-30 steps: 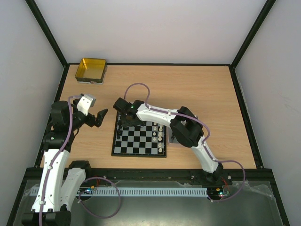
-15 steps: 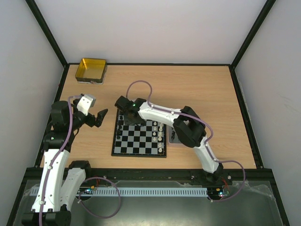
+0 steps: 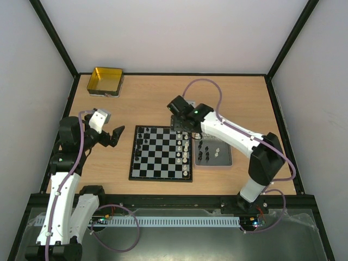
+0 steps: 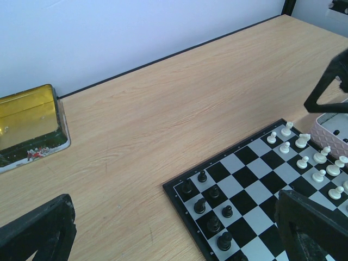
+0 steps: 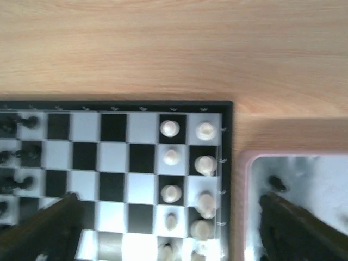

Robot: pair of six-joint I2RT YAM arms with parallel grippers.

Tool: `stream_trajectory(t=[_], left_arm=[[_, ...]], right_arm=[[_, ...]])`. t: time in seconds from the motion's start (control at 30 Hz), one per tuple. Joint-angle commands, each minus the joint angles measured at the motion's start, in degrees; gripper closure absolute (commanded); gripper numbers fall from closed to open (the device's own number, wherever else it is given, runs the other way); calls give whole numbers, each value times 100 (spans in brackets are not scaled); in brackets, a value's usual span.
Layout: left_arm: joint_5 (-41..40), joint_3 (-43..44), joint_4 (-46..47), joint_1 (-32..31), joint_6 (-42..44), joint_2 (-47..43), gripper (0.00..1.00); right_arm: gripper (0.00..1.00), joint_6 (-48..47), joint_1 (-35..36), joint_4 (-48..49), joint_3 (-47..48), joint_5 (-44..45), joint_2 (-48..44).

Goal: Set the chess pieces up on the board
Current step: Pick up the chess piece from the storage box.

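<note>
The nearer white piece [image 3: 216, 154] lies on the grey tray, away from the black pieces. My right gripper needs to go there next and close on it.
The board [image 3: 160, 163] lies mid-table. Black chess pieces [image 3: 140, 143] stand in its two left columns and white ones [image 3: 185, 150] in its two right columns. My right gripper [image 3: 181, 126] hovers over the board's far right corner. In the right wrist view it [image 5: 171, 239] is open and empty, above the white pieces [image 5: 172, 159] and beside the tray [image 5: 304, 163]. My left gripper [image 3: 115, 136] hangs open and empty left of the board. Its wrist view shows the board [image 4: 255, 182] with black pieces [image 4: 200, 206] and white pieces [image 4: 302, 161].
A grey tray [image 3: 225, 163] touching the board's right side holds several loose black and white pieces. A gold tin [image 3: 105, 81] sits at the far left corner, also seen as the tin [image 4: 27, 117] in the left wrist view. Black frame rails edge the table.
My right arm has swung from the board's far left corner, over the black pieces, to its far right corner, and its jaws have opened. The left arm has not moved.
</note>
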Motion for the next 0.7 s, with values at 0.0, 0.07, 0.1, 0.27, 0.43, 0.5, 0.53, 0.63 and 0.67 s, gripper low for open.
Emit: stream_trajectory(t=[0.0,0.07,0.1,0.27,0.43,0.5,0.53,0.63,0.67], left_arm=[[59,-29,28,40,45,-35,1],[65,-25,25,40,53,-40,1],[65,-28,29,40,54,-34,1],[90,-28,8,40,65,-27,1],[122,-24,11,40,70,-20,1],[126,-28,12,40,71,-8,1],[127,-29,5,40,71,-9,1],[145,-26,3,40,74,-3,1],[145,-29,3,40,72,-5,1]], right_arm=[[8,88,-169,-7,-648,361,-430],[2,196,-266,33,-889,610,-627],[2,240,-355,70,-1059,659,-716],[2,421,-880,299,-1666,554,-1005],[35,561,-1103,445,-2023,817,-1413],[57,712,-1122,315,-2011,1085,-1489],[70,763,-1148,290,-2044,1126,-1510],[98,987,-1250,120,-2131,1199,-1494],[98,968,-1265,142,-2187,1168,-1514]])
